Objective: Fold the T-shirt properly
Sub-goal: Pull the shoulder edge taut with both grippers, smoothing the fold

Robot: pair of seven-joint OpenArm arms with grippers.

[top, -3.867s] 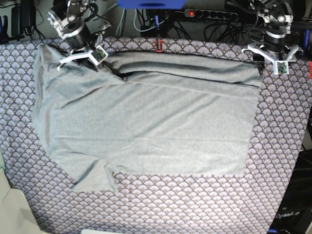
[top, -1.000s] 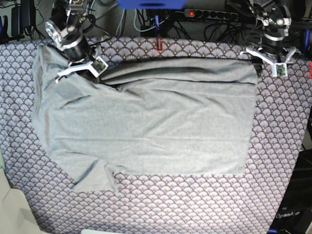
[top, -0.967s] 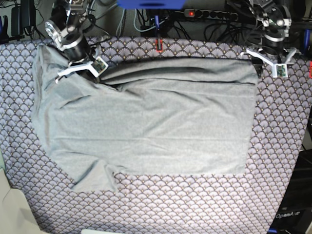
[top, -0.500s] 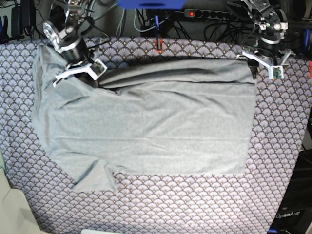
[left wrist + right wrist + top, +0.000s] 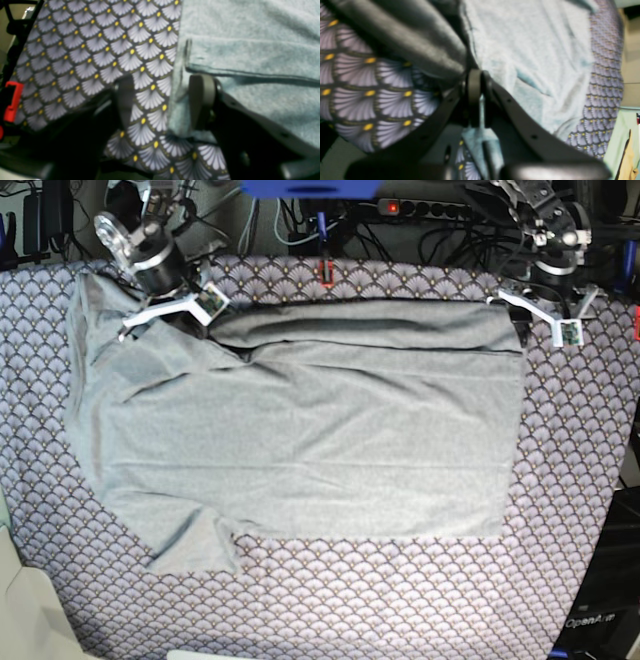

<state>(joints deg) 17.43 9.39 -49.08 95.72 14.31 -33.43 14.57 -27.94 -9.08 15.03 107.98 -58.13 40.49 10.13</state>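
Observation:
Next, I open my right gripper, as the folded piece of cloth bunches into a slanting crease by it, then take the cloth closer to the T-shirt's side (image 5: pixel 150 348) and pull it outward.
The light grey T-shirt (image 5: pixel 300 430) lies spread on the patterned tablecloth (image 5: pixel 400 600), its far part folded over in a long band. One sleeve sticks out at the near left. My right gripper (image 5: pixel 168 318) is at the shirt's far left. In the right wrist view it (image 5: pixel 475 100) is shut, pinching a fold of the shirt (image 5: pixel 532 50). My left gripper (image 5: pixel 530 320) is at the shirt's far right corner. In the left wrist view it (image 5: pixel 162 100) is open, with the shirt's seamed corner edge (image 5: pixel 250 37) lying between the fingers (image 5: pixel 201 97).
A red clamp (image 5: pixel 325 273) holds the cloth at the far edge, and another shows in the left wrist view (image 5: pixel 11 102). A power strip (image 5: pixel 430 208) and cables lie behind the table. A pale object (image 5: pixel 30 610) sits at the near left corner.
My right gripper has moved toward the far edge and a little right, pulling the folded band of the shirt with it. My left gripper has shifted slightly toward the shirt's far right corner.

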